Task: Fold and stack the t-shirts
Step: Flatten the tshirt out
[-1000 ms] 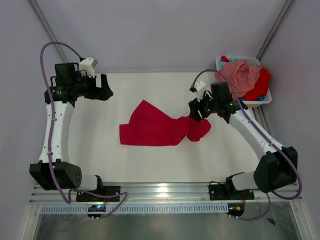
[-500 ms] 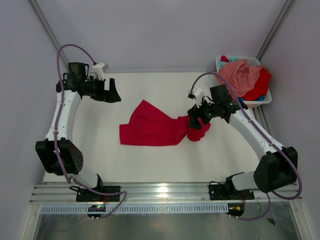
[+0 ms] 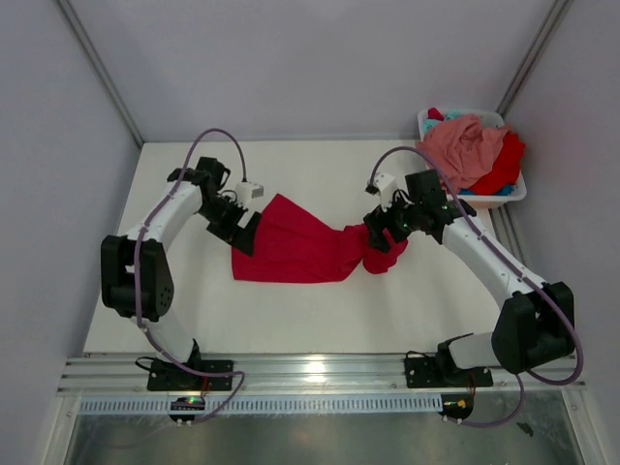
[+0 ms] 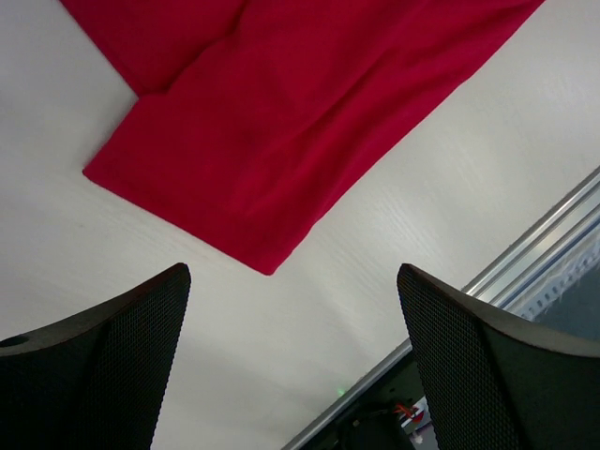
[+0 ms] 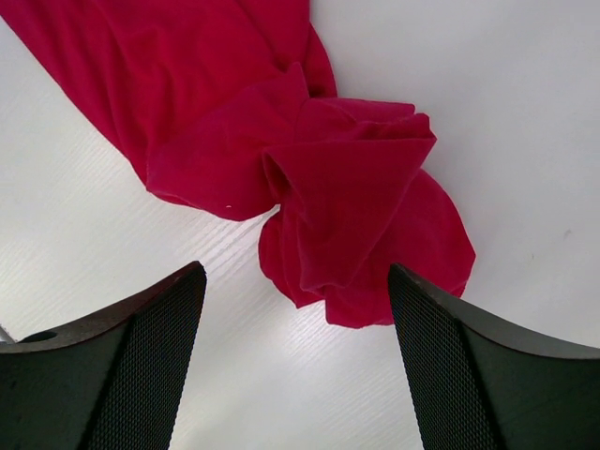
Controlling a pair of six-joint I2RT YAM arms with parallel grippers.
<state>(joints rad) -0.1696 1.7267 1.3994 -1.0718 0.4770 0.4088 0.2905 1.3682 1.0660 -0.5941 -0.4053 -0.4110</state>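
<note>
The left gripper I have should next close on the far corner of the short edge (image 3: 233,248) (image 4: 92,171) of the bright red t-shirt, next to the inward notch.
A bright red t-shirt (image 3: 300,247) lies spread on the white table, flat on its left and bunched in a heap at its right end (image 3: 386,250). My left gripper (image 3: 242,231) is open and empty, hovering at the shirt's left edge; the left wrist view shows the shirt's corner (image 4: 267,159) just beyond the fingertips. My right gripper (image 3: 380,225) is open and empty above the bunched right end (image 5: 361,206). More shirts, salmon pink (image 3: 467,143), red and a bit of teal, are piled in the basket.
The white plastic basket (image 3: 513,194) stands at the back right corner beside the right arm. The metal rail of the table's near edge (image 3: 310,373) runs along the front and shows in the left wrist view (image 4: 534,253).
My left arm has swung from the back left corner in and down to the red shirt's left edge. My right gripper stayed over the bunched end, shifting only slightly.
</note>
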